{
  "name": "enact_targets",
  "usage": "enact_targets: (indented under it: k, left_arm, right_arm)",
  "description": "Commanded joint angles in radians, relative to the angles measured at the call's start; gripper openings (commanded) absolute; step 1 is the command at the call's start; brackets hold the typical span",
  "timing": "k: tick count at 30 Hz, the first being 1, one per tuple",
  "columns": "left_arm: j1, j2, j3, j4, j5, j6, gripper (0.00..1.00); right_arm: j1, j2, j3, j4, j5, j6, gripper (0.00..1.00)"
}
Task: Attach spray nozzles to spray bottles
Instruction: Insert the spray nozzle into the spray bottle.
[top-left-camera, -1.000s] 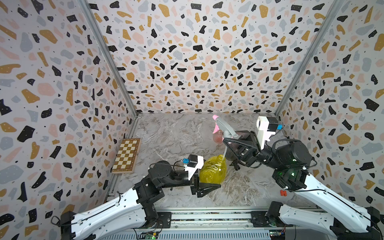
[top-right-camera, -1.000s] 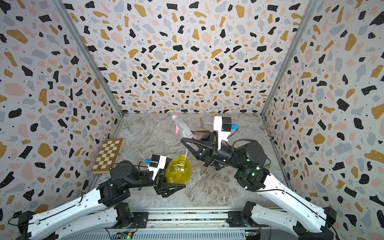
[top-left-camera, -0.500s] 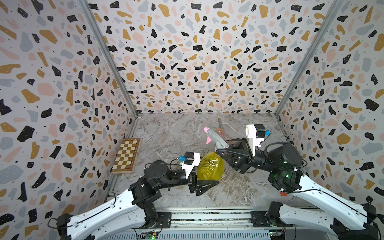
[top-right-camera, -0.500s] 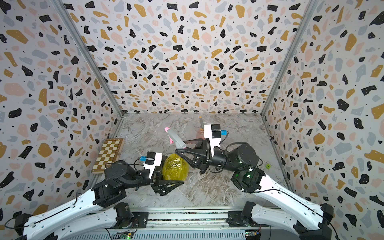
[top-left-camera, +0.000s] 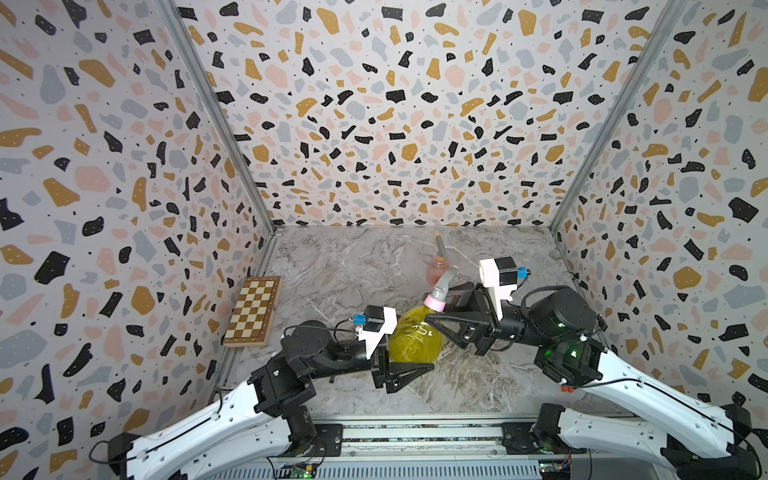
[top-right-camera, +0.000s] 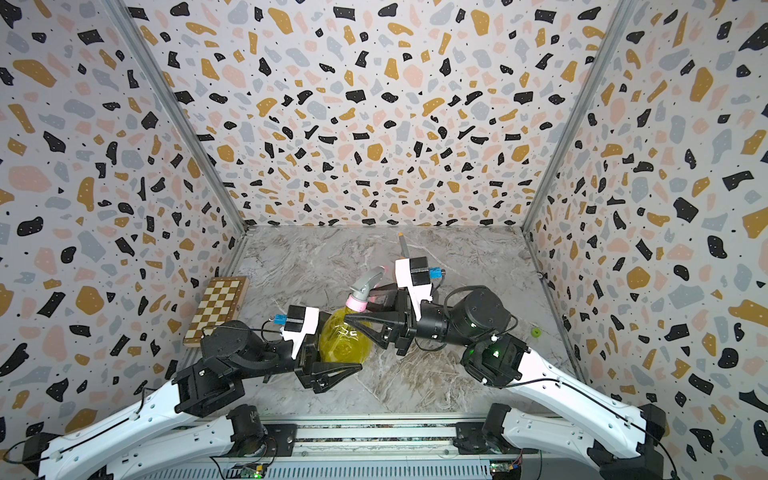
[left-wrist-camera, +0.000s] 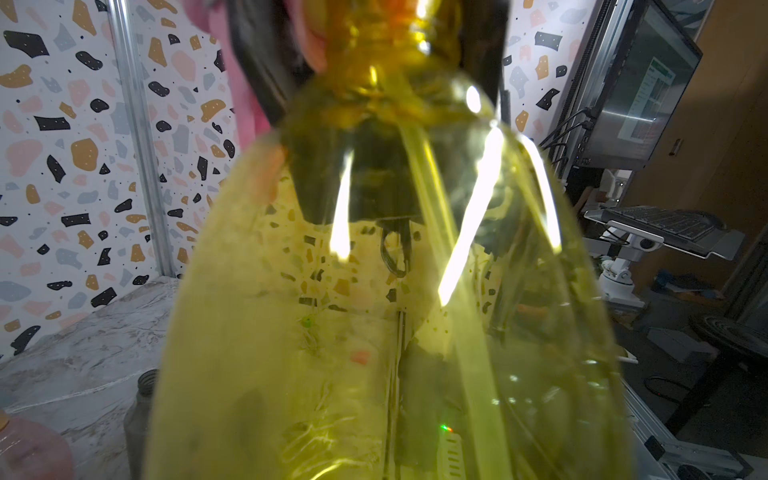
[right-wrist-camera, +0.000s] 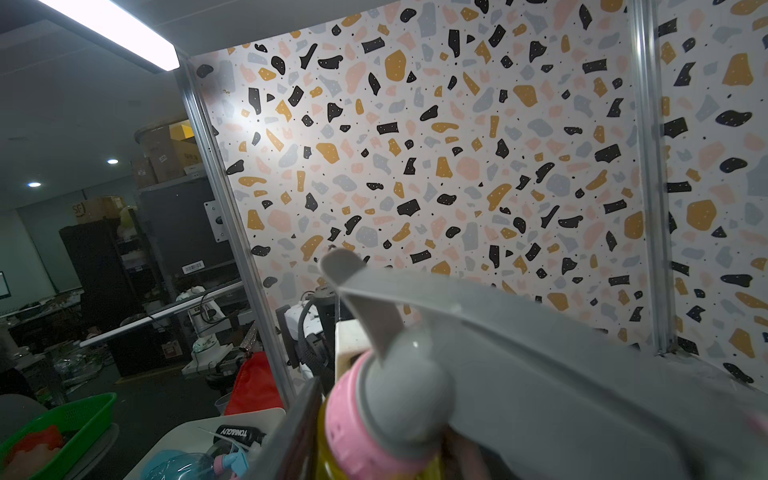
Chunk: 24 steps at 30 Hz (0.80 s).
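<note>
The yellow bottle's belly is held by my left gripper, so my right gripper will open from the bottle's neck, back away, and take the nozzle by its grey head (top-left-camera: 445, 280).
My left gripper (top-left-camera: 415, 354) is shut on the belly of the yellow spray bottle (top-left-camera: 413, 338), low at front centre; the bottle (left-wrist-camera: 374, 311) fills the left wrist view. A grey spray nozzle with a pink collar (top-left-camera: 436, 300) sits on its neck, its dip tube (left-wrist-camera: 432, 199) running down inside. My right gripper (top-left-camera: 439, 309) stands open round that collar (right-wrist-camera: 357, 428); a sliver of yellow shows between one finger (right-wrist-camera: 291, 436) and the collar. Behind stands the pink bottle (top-left-camera: 437, 270) with an orange-tipped nozzle (top-left-camera: 439, 246) on it. A grey bottle (left-wrist-camera: 139, 411) stands capless.
A folded chessboard (top-left-camera: 253, 311) lies against the left wall. A small green bit (top-right-camera: 536, 331) lies near the right wall. Patterned walls close in three sides, and the arms' rail (top-left-camera: 415, 434) runs along the front edge.
My right gripper has carried the pink-collared nozzle down and leftward onto the yellow bottle's neck, and its jaws have widened. The left gripper kept hold of the bottle, shifting slightly.
</note>
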<state>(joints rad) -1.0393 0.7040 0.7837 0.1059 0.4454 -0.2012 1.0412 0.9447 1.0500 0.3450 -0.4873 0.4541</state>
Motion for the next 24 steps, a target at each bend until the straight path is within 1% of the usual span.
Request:
enact_targets:
  k: [1, 3, 7, 9, 12, 16, 19, 24]
  left_arm:
    - [-0.004, -0.022, 0.041, -0.007, 0.032, 0.050, 0.00]
    - [-0.004, -0.028, 0.043, -0.028, 0.033, 0.060, 0.00]
    - [-0.004, -0.052, 0.037, -0.053, 0.027, 0.075, 0.00]
    - [-0.004, -0.063, 0.035, -0.064, 0.030, 0.081, 0.00]
    - [-0.004, -0.066, 0.034, -0.075, 0.031, 0.085, 0.00]
    - [-0.004, -0.069, 0.031, -0.075, 0.027, 0.088, 0.00]
    - [-0.005, -0.070, 0.031, -0.077, 0.022, 0.091, 0.00]
    - [-0.004, -0.069, 0.033, -0.089, 0.023, 0.100, 0.00]
  right_arm:
    - [0.009, -0.018, 0.061, -0.079, -0.007, -0.056, 0.50]
    - [0.016, -0.021, 0.083, -0.128, -0.008, -0.080, 0.57]
    - [0.024, -0.027, 0.127, -0.215, -0.016, -0.118, 0.67]
    - [0.027, -0.027, 0.151, -0.254, -0.028, -0.127, 0.70]
    - [0.033, -0.027, 0.170, -0.289, -0.033, -0.134, 0.70]
    - [0.049, -0.023, 0.187, -0.317, -0.027, -0.142, 0.68]
    - [0.065, -0.020, 0.199, -0.335, 0.003, -0.149, 0.63]
    - [0.091, -0.011, 0.221, -0.363, 0.035, -0.165, 0.49]
